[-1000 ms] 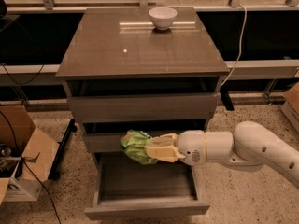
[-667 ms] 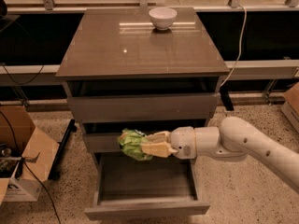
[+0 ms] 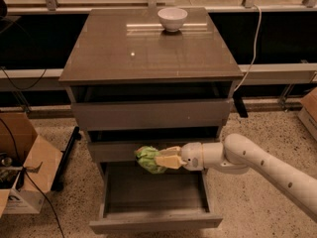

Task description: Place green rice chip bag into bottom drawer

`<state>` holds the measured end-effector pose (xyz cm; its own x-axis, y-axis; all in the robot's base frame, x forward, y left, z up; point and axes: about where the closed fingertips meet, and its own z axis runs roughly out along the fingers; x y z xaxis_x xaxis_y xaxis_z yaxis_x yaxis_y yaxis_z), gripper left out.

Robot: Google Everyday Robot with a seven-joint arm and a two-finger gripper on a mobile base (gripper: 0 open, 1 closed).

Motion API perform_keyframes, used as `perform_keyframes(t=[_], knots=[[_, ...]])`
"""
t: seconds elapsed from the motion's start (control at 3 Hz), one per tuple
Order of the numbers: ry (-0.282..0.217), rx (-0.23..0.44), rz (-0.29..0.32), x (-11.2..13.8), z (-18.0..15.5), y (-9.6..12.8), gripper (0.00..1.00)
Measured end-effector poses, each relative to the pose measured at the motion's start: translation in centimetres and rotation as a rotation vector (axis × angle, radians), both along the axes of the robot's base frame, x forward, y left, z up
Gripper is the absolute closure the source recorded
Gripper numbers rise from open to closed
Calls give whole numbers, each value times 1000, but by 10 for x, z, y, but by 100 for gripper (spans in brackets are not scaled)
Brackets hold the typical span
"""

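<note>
Next, my gripper lets go of the green rice chip bag on the bottom drawer's grey bottom, nearer the cable side [image 3: 174, 192].
The green rice chip bag [image 3: 147, 158], small, crinkly and light green, is held in my gripper [image 3: 163, 158], whose pale fingers are shut on its right side. The white arm reaches in from the right. The bag hangs in front of the middle drawer's front, above the far part of the open bottom drawer [image 3: 153, 195]. That drawer is pulled out, showing a flat grey floor with nothing on it.
A white bowl [image 3: 172, 19] stands at the back of the grey cabinet's top [image 3: 148, 48]. The two upper drawers stand slightly ajar. An open cardboard box [image 3: 22, 162] sits on the floor at left. A cable hangs at the cabinet's right.
The arm has lowered the bag, and the bag now sits slightly further right over the open bottom drawer. The grip is unchanged.
</note>
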<state>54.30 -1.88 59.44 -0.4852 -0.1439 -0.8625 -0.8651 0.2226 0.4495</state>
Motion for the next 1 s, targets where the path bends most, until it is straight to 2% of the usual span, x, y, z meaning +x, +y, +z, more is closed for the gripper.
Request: perform_keyframes(t=[0.33, 0.67, 1.0], knots=[[11, 8, -1, 0, -6, 1, 100], [42, -37, -33, -3, -34, -5, 100], [121, -58, -136, 7, -100, -30, 100]])
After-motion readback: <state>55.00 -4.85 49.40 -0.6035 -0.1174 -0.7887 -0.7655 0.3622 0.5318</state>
